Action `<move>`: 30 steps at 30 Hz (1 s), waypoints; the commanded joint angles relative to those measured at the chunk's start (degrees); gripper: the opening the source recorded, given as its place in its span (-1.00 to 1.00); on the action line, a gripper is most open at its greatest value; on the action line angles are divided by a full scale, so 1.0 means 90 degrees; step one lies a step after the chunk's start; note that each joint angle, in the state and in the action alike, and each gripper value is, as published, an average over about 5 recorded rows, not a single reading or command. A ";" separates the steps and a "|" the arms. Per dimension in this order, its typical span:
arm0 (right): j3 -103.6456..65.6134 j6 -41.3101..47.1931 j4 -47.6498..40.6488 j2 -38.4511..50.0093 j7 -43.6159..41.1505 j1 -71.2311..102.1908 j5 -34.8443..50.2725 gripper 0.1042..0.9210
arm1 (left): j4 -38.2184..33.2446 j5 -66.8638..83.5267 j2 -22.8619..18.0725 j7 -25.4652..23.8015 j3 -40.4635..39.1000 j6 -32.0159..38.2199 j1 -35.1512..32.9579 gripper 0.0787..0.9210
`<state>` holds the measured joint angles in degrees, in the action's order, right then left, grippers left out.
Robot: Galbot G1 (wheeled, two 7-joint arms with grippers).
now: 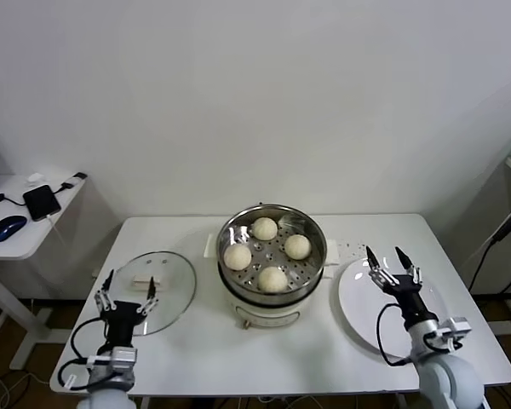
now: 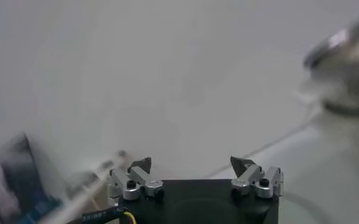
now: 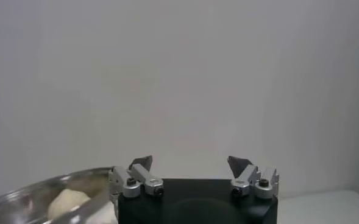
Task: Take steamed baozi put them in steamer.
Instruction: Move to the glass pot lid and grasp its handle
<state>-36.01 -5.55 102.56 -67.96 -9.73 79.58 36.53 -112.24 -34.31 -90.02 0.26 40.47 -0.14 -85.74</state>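
Observation:
Next, my left gripper moves to the white handle (image 1: 142, 280) of the glass lid and closes there, because the lid is still lying beside the open steamer.
The steel steamer (image 1: 272, 223) stands at the table's middle on its white base. Several cream-white baozi lie on its perforated tray, among them a far one (image 1: 265, 227), a left one (image 1: 237, 256) and a near one (image 1: 272, 279). My left gripper (image 1: 128, 290) is open and empty, raised over the glass lid at the left. My right gripper (image 1: 391, 261) is open and empty, raised over the white plate at the right. The right wrist view shows the steamer's rim (image 3: 45, 190) with one baozi (image 3: 69, 202) beside the open gripper (image 3: 191, 162). The left wrist view shows the open gripper (image 2: 192, 163) and the steamer's rim (image 2: 344, 55).
A round glass lid (image 1: 157, 290) with a white handle lies left of the steamer. A flat white plate (image 1: 362, 302) lies to its right. A side table (image 1: 17, 223) at far left holds a phone and a mouse. A white wall stands behind.

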 commanded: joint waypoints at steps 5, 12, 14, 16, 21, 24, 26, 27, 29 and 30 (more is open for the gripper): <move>-0.0243 -0.0156 0.0118 -0.0058 0.0204 0.0649 0.0071 0.76 | 0.1694 -0.4691 0.1716 0.0318 0.0209 0.1515 0.0802 0.77; -0.0300 -0.0145 0.0092 -0.0038 0.0181 0.0619 0.0073 0.76 | 0.2642 -0.4405 0.2079 0.0687 0.0034 0.1327 0.1013 0.77; -0.0319 -0.0139 0.0091 -0.0050 0.0182 0.0608 0.0069 0.76 | 0.2819 -0.4333 0.2109 0.0787 0.0040 0.1292 0.1060 0.77; -0.0332 -0.0132 0.0089 -0.0066 0.0182 0.0589 0.0063 0.76 | 0.2908 -0.4291 0.2128 0.0840 0.0039 0.1299 0.1092 0.77; -0.0338 -0.0109 0.0043 -0.0146 0.0186 0.0511 0.0028 0.76 | 0.3083 -0.4335 0.2142 0.0854 -0.0015 0.1428 0.1231 0.77; -0.0325 -0.0113 -0.0002 -0.0203 0.0186 0.0479 -0.0014 0.76 | 0.3209 -0.4414 0.2133 0.0856 -0.0074 0.1478 0.1321 0.77; -0.0316 -0.0121 -0.0022 -0.0233 0.0187 0.0476 -0.0039 0.76 | 0.3291 -0.4438 0.2122 0.0885 -0.0107 0.1461 0.1379 0.77; -0.0314 -0.0125 -0.0026 -0.0248 0.0186 0.0480 -0.0049 0.76 | 0.3338 -0.4446 0.2117 0.0902 -0.0119 0.1437 0.1412 0.77; -0.0316 -0.0129 -0.0018 -0.0271 0.0187 0.0493 -0.0052 0.76 | 0.3433 -0.4460 0.2114 0.0930 -0.0132 0.1397 0.1483 0.77; -0.0321 -0.0131 -0.0016 -0.0283 0.0188 0.0498 -0.0051 0.76 | 0.3481 -0.4468 0.2114 0.0938 -0.0138 0.1381 0.1519 0.77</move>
<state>-38.70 -6.64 102.47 -70.00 -8.19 83.77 36.20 -86.34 -72.07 -72.57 7.45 39.60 11.74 -74.59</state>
